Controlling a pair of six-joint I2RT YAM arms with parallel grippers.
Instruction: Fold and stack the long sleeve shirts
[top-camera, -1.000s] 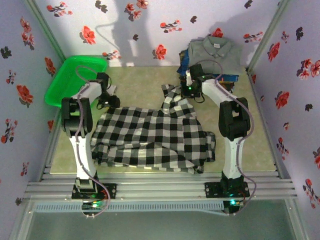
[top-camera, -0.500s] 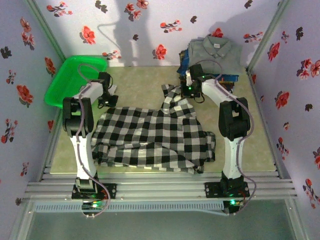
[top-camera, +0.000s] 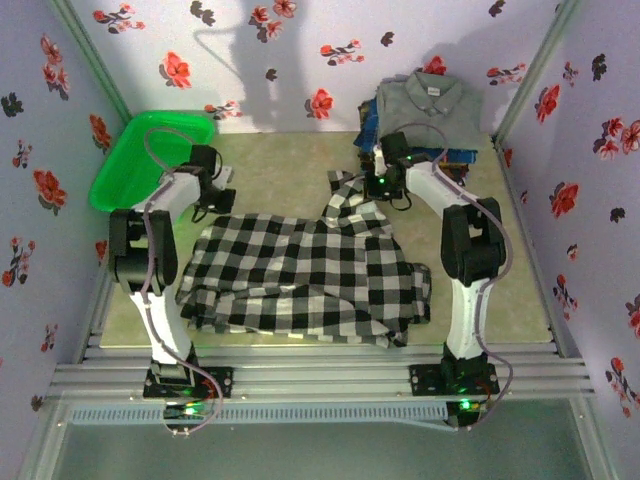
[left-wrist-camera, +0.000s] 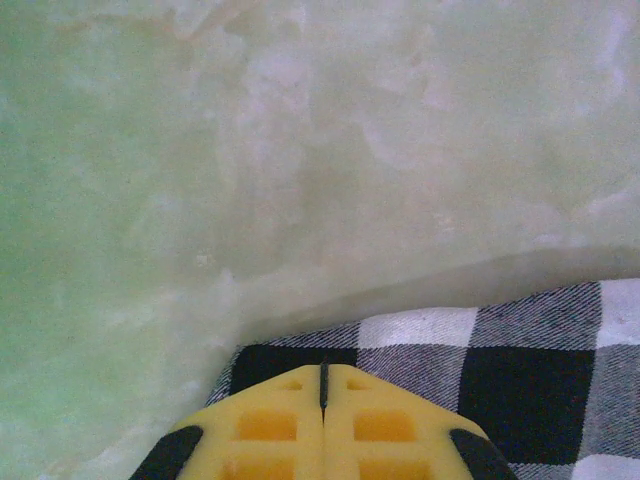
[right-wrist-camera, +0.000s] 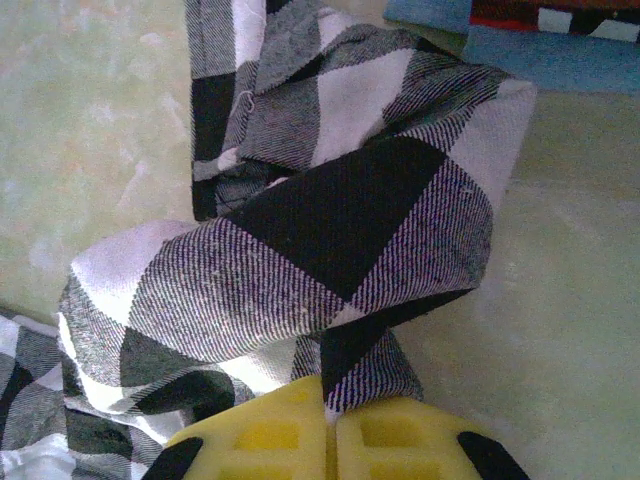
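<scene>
The checked shirt's corner lies flat beside my left gripper's closed fingers, so it should open and pinch the shirt's far edge (left-wrist-camera: 312, 340) there before folding it over.
The black-and-white checked shirt (top-camera: 300, 275) lies spread out in the middle of the table. My left gripper (top-camera: 213, 203) sits at its far left corner. In the left wrist view its yellow fingers (left-wrist-camera: 270, 425) are pressed together at the tip (left-wrist-camera: 323, 382), with the edge of the checked cloth (left-wrist-camera: 520, 365) just beneath them. My right gripper (top-camera: 386, 190) is at the shirt's far right part. In the right wrist view it is shut (right-wrist-camera: 330, 412) on a twisted fold of the checked cloth (right-wrist-camera: 340, 220). A plain grey folded shirt (top-camera: 430, 105) tops a stack at the back right.
A green plastic basket (top-camera: 150, 155) leans at the back left corner. Blue and dark patterned folded shirts (top-camera: 372, 128) lie under the grey one; their blue edge (right-wrist-camera: 520, 40) shows just beyond the held fold. Flowered walls close in the table (top-camera: 280, 165) on three sides.
My left gripper has closed on the shirt's far left corner, and the left arm's elbow has swung out to the left. The right gripper stays shut on the cloth, hardly moved.
</scene>
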